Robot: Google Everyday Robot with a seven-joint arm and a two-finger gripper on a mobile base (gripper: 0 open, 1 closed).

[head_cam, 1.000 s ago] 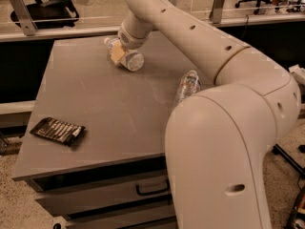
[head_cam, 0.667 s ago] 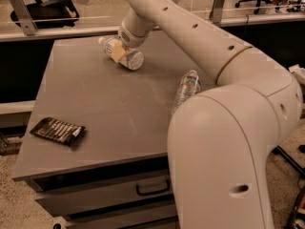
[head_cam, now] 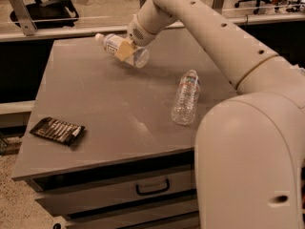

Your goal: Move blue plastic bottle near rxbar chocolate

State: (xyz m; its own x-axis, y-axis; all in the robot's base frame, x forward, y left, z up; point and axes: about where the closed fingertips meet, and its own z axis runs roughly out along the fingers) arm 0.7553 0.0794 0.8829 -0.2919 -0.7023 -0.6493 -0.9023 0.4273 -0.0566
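Note:
I will use my gripper to set the blue plastic bottle down on the grey table [head_cam: 76, 92] behind the rxbar chocolate.
The blue plastic bottle [head_cam: 116, 47] has a white cap pointing left and a white, pale-blue label. It lies tilted at the far middle of the grey table [head_cam: 109, 104], lifted a little off the top. My gripper [head_cam: 127, 49] is shut on the bottle's middle, with a tan finger pad over the label. The rxbar chocolate [head_cam: 57, 130] is a flat dark bar with white lettering, lying near the table's front left corner, well away from the bottle.
A clear ribbed bottle [head_cam: 186, 97] with a red-marked label lies on the right side of the table. My arm [head_cam: 224, 42] reaches across the back right. Drawers [head_cam: 143, 190] sit under the tabletop. A low ledge and office chairs stand behind.
The gripper has lifted the blue bottle slightly and kept it almost over the same spot. The bar and the ribbed bottle have not moved.

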